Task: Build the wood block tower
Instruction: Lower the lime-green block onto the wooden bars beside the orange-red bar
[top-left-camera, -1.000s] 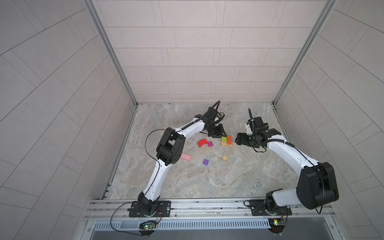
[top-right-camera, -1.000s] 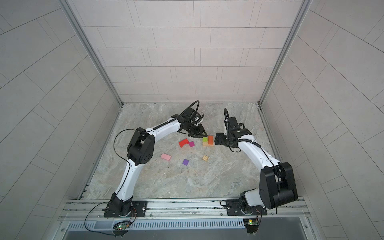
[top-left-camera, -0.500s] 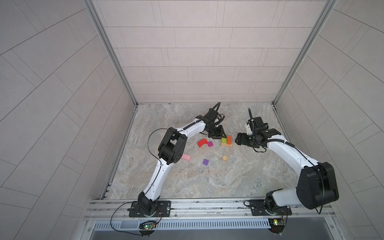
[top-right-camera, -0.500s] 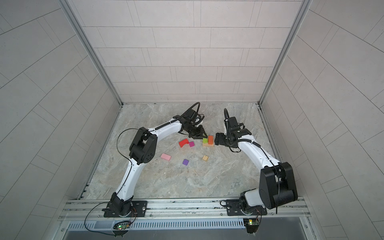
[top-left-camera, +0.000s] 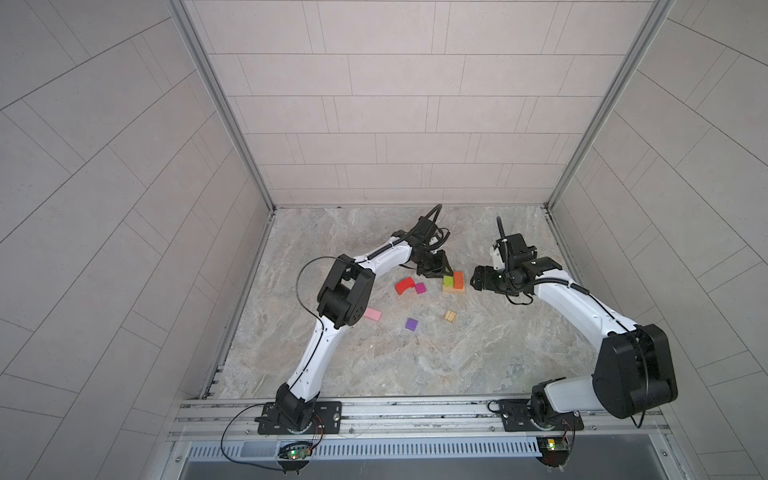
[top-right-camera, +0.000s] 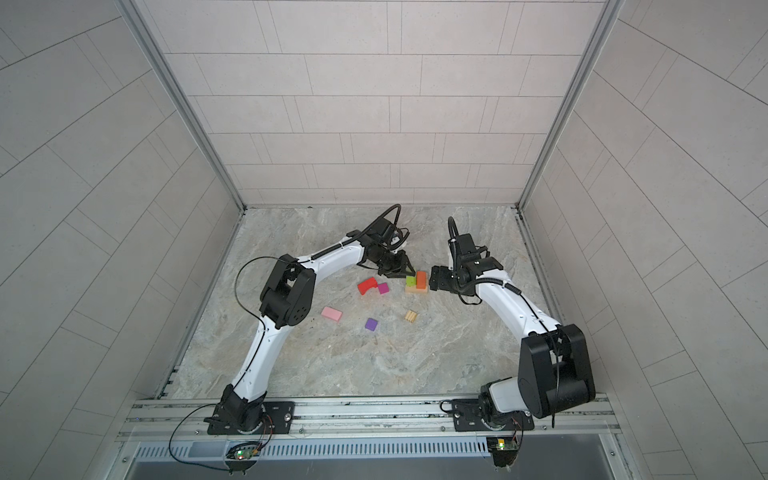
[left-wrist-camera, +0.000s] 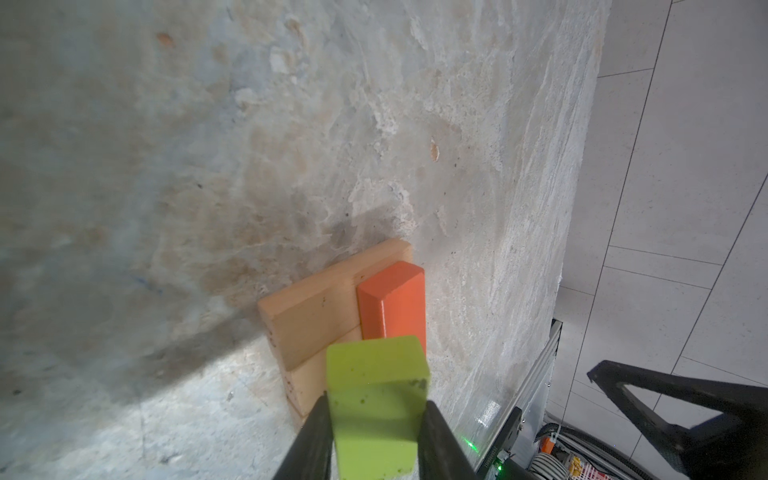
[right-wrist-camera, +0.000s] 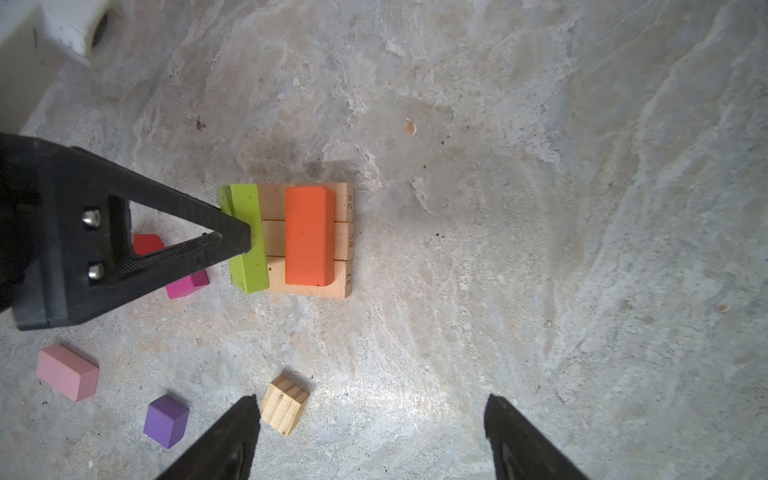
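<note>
The robot's left gripper needs to release the lime green block, now held at the base's edge, on the tan base, snug (top-left-camera: 448, 282) (left-wrist-camera: 345, 368) beside the orange block.
The tower's tan base (right-wrist-camera: 347, 239) is three plain bars lying side by side on the floor, seen in both top views (top-left-camera: 454, 290) (top-right-camera: 417, 290). An orange block (right-wrist-camera: 309, 235) (left-wrist-camera: 392, 307) lies flat across them. My left gripper (left-wrist-camera: 376, 415) (top-left-camera: 440, 272) is shut on a lime green block (left-wrist-camera: 374, 399) (right-wrist-camera: 247, 237) at the base's edge, parallel to the orange one; whether it rests on the bars I cannot tell. My right gripper (right-wrist-camera: 370, 411) (top-left-camera: 476, 282) is open and empty just to the right of the base.
Loose on the floor lie a red arch (top-left-camera: 405, 286), a magenta cube (top-left-camera: 420, 288), a pink block (top-left-camera: 372, 314), a purple cube (top-left-camera: 411, 323) and a small tan cube (top-left-camera: 450, 316) (right-wrist-camera: 284, 405). Tiled walls close in the back and both sides.
The left arm's elbow has shifted slightly to the right; its gripper and the green block stay at the base. The right arm has not moved.
</note>
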